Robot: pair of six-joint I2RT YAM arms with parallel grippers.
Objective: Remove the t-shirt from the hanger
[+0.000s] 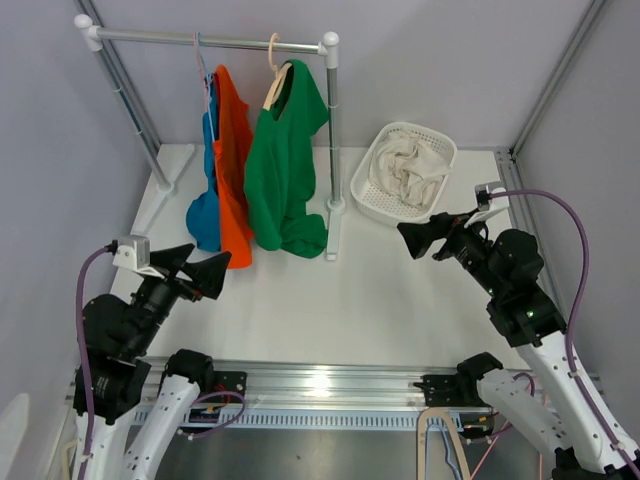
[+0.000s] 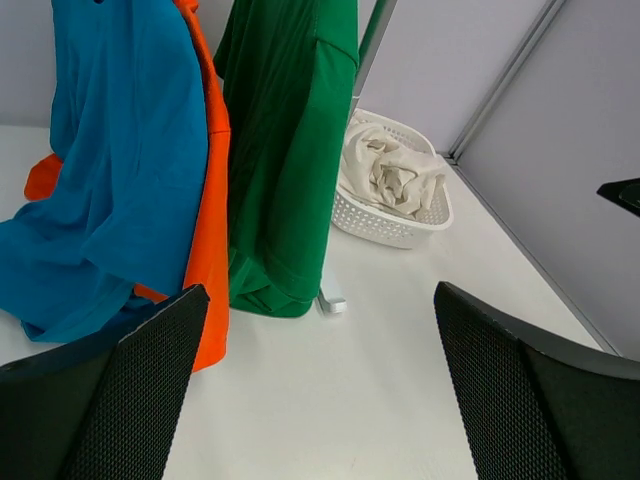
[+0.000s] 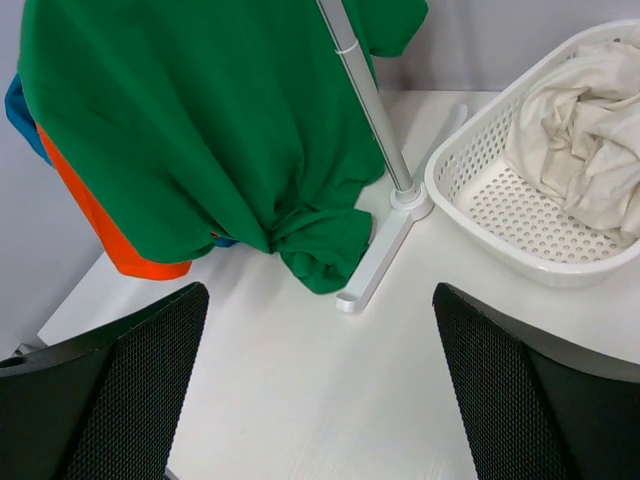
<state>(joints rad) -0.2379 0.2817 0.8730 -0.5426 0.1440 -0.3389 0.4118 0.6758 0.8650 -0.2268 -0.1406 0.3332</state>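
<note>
The green t-shirt's near lower edge [image 1: 269, 244] [image 3: 168, 250] is beside the orange t-shirt. My right gripper should close on that edge, because that holds the cloth as the hanger comes out.
A green t-shirt [image 1: 285, 165] hangs on a wooden hanger [image 1: 274, 80] from the rail [image 1: 215, 40] of a white rack; its hem bunches on the table. An orange t-shirt [image 1: 234, 165] and a blue t-shirt [image 1: 206, 200] hang to its left. The green shirt also shows in the left wrist view [image 2: 290, 150] and the right wrist view [image 3: 200, 130]. My left gripper [image 1: 205, 268] is open and empty, in front of the blue and orange shirts. My right gripper [image 1: 425, 237] is open and empty, right of the rack's post, near the basket.
A white basket [image 1: 437, 150] holding cream cloth stands at the back right. The rack's right post [image 1: 333, 130] and its foot [image 1: 333, 235] stand between the green shirt and the basket. Grey walls close in on both sides.
</note>
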